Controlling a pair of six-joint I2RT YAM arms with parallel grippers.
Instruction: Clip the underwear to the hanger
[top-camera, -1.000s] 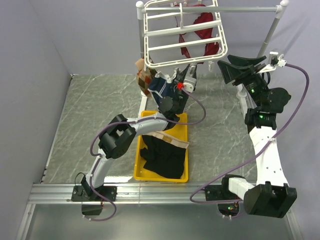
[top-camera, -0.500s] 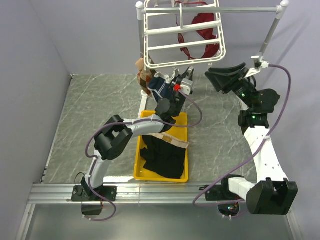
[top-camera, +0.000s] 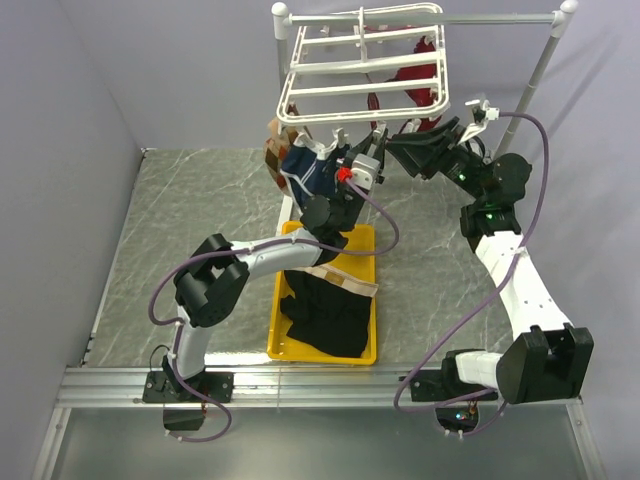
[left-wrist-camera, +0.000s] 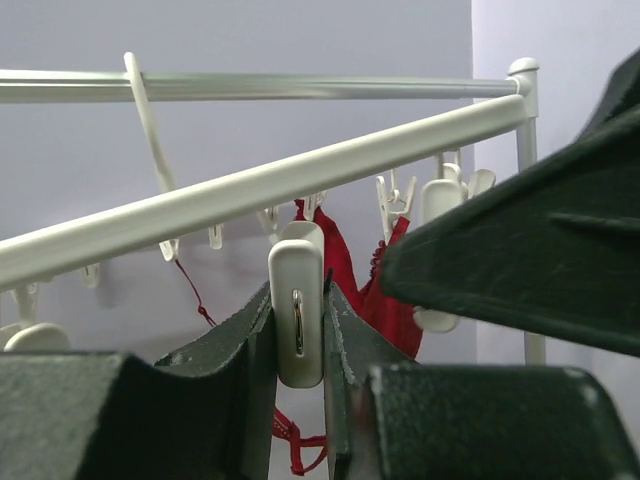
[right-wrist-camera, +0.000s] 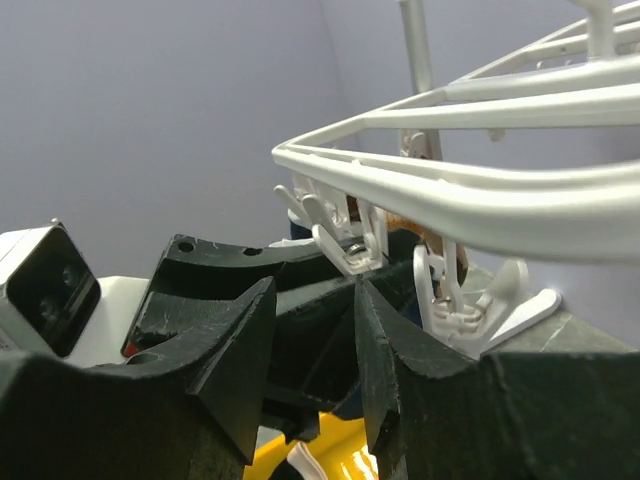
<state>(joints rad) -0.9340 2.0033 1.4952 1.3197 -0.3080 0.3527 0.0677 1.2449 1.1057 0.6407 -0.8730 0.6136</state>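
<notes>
The left gripper's fingers hold the clip (left-wrist-camera: 299, 366) low and leave its top free, so next the right gripper should move in and close at the top before the left gripper lets go of the clip.
The underwear (top-camera: 325, 318), black with a tan waistband, lies in the yellow tray (top-camera: 274, 335); neither gripper touches it. The white hanger (top-camera: 360, 65) hangs tilted above the tray's far end. Under the hanger's near edge, my left gripper (top-camera: 368, 150) (left-wrist-camera: 298, 335) points up and is shut on a white clip (left-wrist-camera: 297, 300) below a hanger bar (left-wrist-camera: 250, 185). My right gripper (top-camera: 397, 150) (right-wrist-camera: 314, 288) is close on its right, jaws apart and holding nothing. A black finger (right-wrist-camera: 310, 325) of the left gripper shows through the gap. A clip (right-wrist-camera: 350, 248) sits just above the right jaw tip.
A navy pair (top-camera: 305, 172) hangs from the hanger's near left corner beside a brown patterned cloth (top-camera: 275, 150). A red garment (top-camera: 415, 75) (left-wrist-camera: 345, 265) hangs behind the bars. The white pole stand (top-camera: 540, 65) carries the hanger. Purple walls close in at left and back.
My right gripper has swung left to the left gripper and narrowed its jaws. The left gripper has risen and closed further on the clip. The hanger has tipped up and back.
</notes>
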